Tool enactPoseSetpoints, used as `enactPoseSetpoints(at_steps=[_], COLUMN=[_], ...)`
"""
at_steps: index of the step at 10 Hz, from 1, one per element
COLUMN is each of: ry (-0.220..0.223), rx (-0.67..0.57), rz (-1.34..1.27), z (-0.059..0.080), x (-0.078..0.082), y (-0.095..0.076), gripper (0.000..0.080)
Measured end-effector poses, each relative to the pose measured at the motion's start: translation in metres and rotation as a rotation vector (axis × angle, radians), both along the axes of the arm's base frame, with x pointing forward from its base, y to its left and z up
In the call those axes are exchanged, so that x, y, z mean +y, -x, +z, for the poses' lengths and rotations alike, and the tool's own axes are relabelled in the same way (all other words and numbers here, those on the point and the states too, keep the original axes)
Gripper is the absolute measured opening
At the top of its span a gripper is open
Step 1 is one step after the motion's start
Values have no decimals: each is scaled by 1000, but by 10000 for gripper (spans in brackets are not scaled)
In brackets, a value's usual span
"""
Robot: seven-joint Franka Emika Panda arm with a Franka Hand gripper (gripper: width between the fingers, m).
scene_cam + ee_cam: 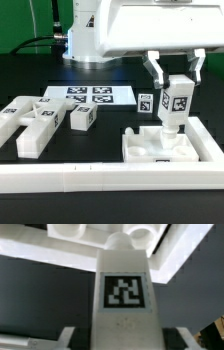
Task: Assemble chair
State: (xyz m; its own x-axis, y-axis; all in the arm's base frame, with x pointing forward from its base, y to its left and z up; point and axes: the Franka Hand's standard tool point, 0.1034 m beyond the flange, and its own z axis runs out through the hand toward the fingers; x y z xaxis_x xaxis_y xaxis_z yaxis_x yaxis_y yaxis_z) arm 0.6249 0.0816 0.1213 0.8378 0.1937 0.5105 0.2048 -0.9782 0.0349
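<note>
My gripper is holding the white chair bar and will release it upright in the seat's front corner [186, 149] [140, 234] closest to the rail's bend.
My gripper [175, 80] is shut on the top of a white chair bar [177, 108] with a black-and-white tag. It holds the bar upright, with the lower end down at the tray-like seat [150, 152] on the exterior view's right. In the wrist view the bar [125, 286] fills the middle between my fingers [70, 336], with the seat [90, 241] beyond its far end. I cannot tell whether the bar's end is seated in the seat. A second tagged piece [146, 103] stands just behind the seat. Several loose chair pieces [40, 122] lie on the exterior view's left.
The marker board [92, 95] lies flat at the back middle. A long white L-shaped rail [110, 178] runs along the front and up the exterior view's right side, around the seat. A small tagged block [82, 119] lies between the loose pieces and the seat.
</note>
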Motion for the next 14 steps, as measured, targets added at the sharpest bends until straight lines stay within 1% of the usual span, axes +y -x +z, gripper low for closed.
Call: enactPoseSetpoints(at_steps=[2,4,10,12,14], ry=[-2,-3,2,3,4], rx=[3,2,12,21,30], rz=[14,23,26,24,28], z=[-6,-10,-20,-26,-32], x=[12,19,17,15,17], y=[-3,-8,-7,-5,-3], gripper=[291,291,291,291,291])
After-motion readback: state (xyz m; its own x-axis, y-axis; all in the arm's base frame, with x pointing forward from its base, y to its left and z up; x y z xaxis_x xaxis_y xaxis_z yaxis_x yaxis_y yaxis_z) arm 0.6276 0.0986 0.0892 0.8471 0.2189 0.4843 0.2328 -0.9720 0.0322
